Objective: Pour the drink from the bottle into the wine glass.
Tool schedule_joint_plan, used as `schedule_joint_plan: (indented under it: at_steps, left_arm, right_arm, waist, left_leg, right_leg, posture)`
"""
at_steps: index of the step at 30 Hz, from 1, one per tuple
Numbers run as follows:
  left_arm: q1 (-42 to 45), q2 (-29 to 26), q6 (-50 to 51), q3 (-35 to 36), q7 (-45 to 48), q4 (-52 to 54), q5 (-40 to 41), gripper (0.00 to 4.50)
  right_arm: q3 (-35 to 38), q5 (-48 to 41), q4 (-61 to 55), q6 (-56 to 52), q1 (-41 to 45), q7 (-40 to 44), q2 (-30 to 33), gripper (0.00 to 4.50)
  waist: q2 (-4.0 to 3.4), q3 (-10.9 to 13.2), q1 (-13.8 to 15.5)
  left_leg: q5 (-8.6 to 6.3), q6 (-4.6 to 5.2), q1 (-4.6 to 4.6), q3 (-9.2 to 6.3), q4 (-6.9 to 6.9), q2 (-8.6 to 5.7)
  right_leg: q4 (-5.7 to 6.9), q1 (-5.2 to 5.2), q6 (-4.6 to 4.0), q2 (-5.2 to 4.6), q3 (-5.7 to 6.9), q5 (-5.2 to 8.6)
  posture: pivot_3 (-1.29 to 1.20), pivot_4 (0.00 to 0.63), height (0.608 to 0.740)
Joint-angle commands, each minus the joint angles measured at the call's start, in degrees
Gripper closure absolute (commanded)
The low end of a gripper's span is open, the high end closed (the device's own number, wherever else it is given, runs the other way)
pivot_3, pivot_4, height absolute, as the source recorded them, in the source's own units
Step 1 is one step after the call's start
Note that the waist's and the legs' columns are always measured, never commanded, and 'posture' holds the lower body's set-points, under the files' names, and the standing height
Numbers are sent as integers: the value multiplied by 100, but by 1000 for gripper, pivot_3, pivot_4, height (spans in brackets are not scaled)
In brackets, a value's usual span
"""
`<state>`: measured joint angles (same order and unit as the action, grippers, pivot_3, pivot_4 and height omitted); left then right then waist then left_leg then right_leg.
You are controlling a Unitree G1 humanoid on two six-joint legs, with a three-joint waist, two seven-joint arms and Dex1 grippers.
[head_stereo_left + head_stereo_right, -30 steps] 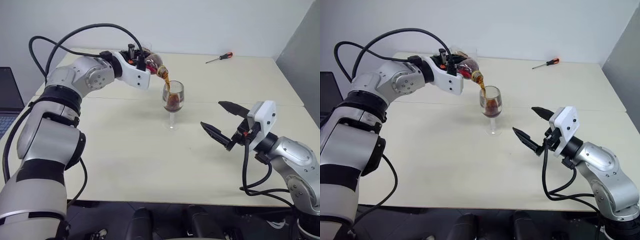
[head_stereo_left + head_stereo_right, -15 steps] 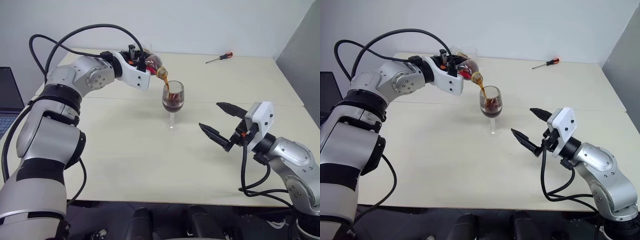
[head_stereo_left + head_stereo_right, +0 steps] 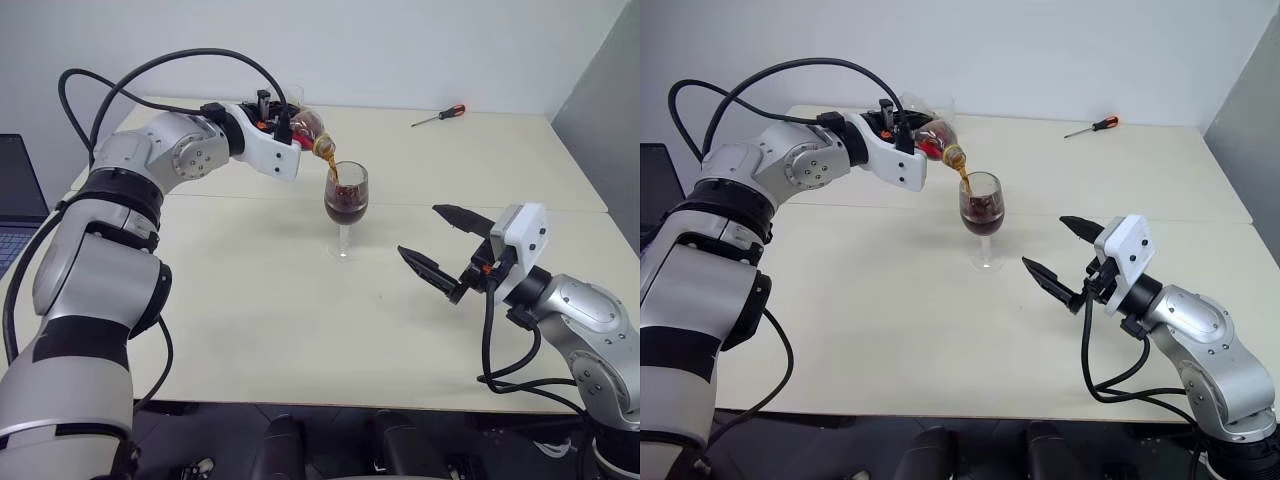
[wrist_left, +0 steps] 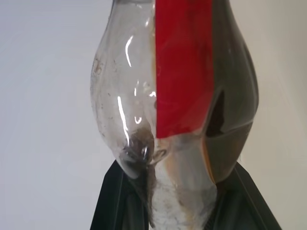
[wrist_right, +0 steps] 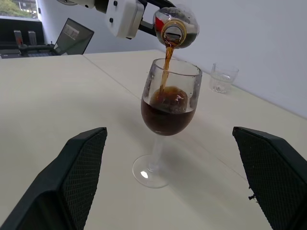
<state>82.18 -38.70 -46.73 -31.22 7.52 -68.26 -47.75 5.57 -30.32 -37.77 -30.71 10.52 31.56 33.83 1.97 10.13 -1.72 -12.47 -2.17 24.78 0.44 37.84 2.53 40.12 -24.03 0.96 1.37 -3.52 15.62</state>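
The bottle, now tipped over the wine glass, will be let go by my left gripper by the table's seam, on the laptop side of the wine glass (image 3: pixel 239 226).
My left gripper (image 3: pixel 286 126) is shut on the bottle (image 3: pixel 308 127), which is tipped mouth-down over the wine glass (image 3: pixel 346 195). The bottle is clear plastic with a red label (image 4: pixel 182 72), and black fingers (image 4: pixel 112 201) clamp its narrow middle. A thin stream of dark brown drink (image 5: pixel 166 64) runs from the mouth into the bowl, where drink (image 5: pixel 165 117) fills the lower half. The glass stands upright on the cream table (image 3: pixel 260 310). My right gripper (image 3: pixel 419 230) hovers open to the right of the glass, apart from it, with nothing between its fingers.
A short clear tumbler (image 5: pixel 222 77) stands behind the bottle near the back wall. A red-handled screwdriver (image 3: pixel 438 116) lies at the back right. A laptop (image 3: pixel 15 200) sits off the table's left edge, and a grey panel (image 3: pixel 600 110) borders the right side.
The level of drink in the wine glass has risen a little as the pour goes on. Both arms have kept still.
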Motion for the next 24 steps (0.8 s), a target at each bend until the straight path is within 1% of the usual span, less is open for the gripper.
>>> schedule_joint_plan:
  at_steps: [1,9,13,18,22,24]
  left_arm:
    - [326,-81,7,15,-147,13,-4,3601]
    - [344,-11,58,55,-131,-46,41,3601]
    - [290,96,96,316,168,-157,438,3601]
    - [13,503,205,1251,1504,-202,1909,3601]
    - [-270,978,945,2305,2905,-5,3467,3601]
    - [-397,1119,1435,2698,3349,149,4010,3602]
  right_arm:
    - [48,14,-102,50,55,-16,25,0]
    - [45,27,-105,60,52,-14,32,0]
    - [41,36,-92,67,56,-5,37,0]
    - [35,44,-103,69,36,5,47,0]
    - [39,48,-99,65,19,30,78,0]
    - [49,42,-93,65,13,50,95,0]
  waist:
    - [0,0,1]
    - [0,0,-1]
    - [0,0,1]
    - [0,0,2]
    - [0,0,0]
    - [0,0,-13]
  left_leg:
    - [0,0,0,0,0,0]
    - [0,0,0,1,0,0]
    - [0,0,0,0,0,0]
    - [0,0,1,2,4,0]
    - [0,0,1,2,6,1]
    - [0,0,0,2,7,0]
  right_leg:
    - [0,0,0,0,0,0]
    - [0,0,0,0,0,0]
    - [0,0,0,0,0,0]
    - [0,1,0,-1,1,0]
    - [3,1,-1,0,1,-1]
    - [7,1,-1,0,0,-1]
  posture:
    - [0,150,740]
    - [0,150,740]
    - [0,150,740]
    - [0,150,740]
    - [0,150,740]
    - [0,150,740]
